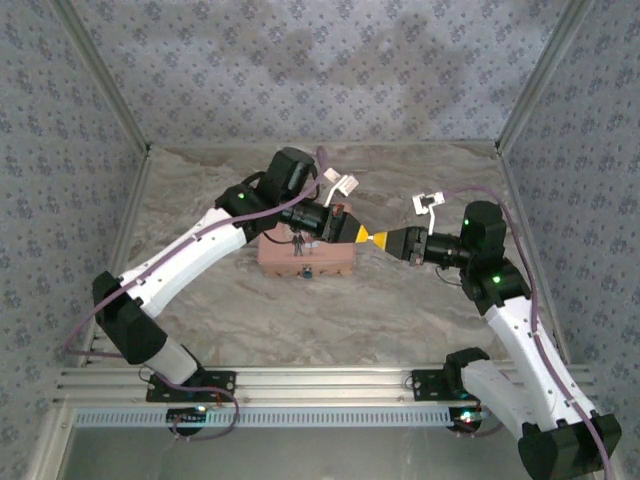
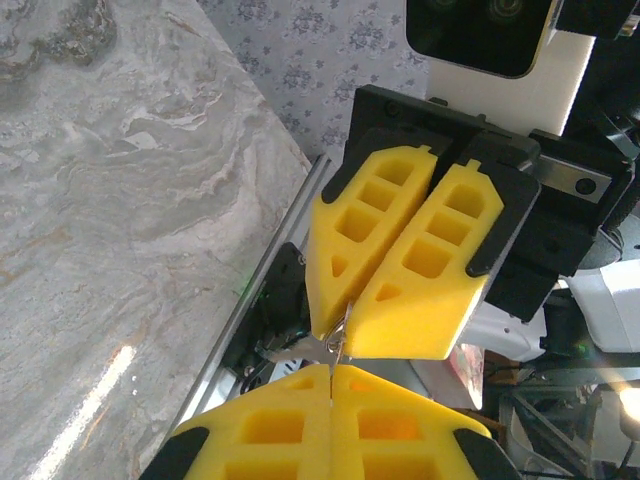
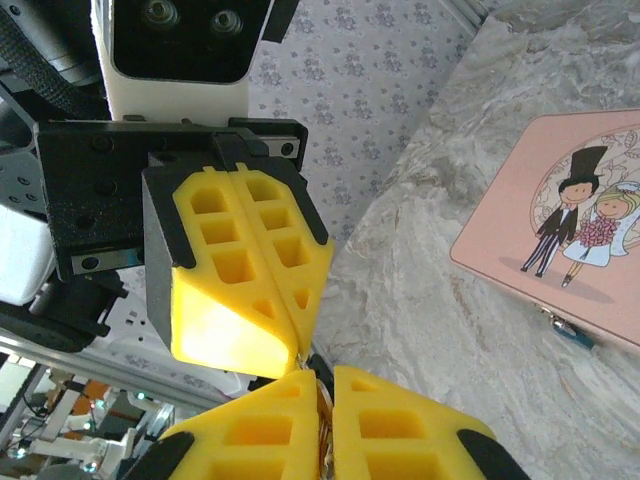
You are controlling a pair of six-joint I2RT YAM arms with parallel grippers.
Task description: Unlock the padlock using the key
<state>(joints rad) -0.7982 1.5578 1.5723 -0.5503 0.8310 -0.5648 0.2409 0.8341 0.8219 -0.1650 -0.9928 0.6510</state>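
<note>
My left gripper should open, take hold again of the thin end [image 2: 338, 357] and hold it steady while my right gripper regrips, because my right gripper pinches only the key's ring end.
My two grippers meet tip to tip in the air just right of the pink tin [image 1: 290, 258]. The key [image 2: 343, 328], a thin silvery sliver on a small ring, sits between both pairs of yellow fingers. My left gripper [image 2: 330, 378] is shut on its thin end, and my right gripper [image 2: 347, 338] pinches the ring end. In the right wrist view the key [image 3: 322, 425] shows in the narrow slot of my right gripper [image 3: 326, 385], with my left gripper [image 3: 301, 350] touching from above. The tiny blue padlock [image 3: 571, 333] hangs at the tin's front edge [image 1: 307, 272].
The pink tin [image 3: 560, 200] with a cartoon couple lies flat on the marble table [image 1: 400, 310], under my left arm. Patterned walls close in the left, back and right. A metal rail [image 1: 320, 385] runs along the near edge by the arm bases.
</note>
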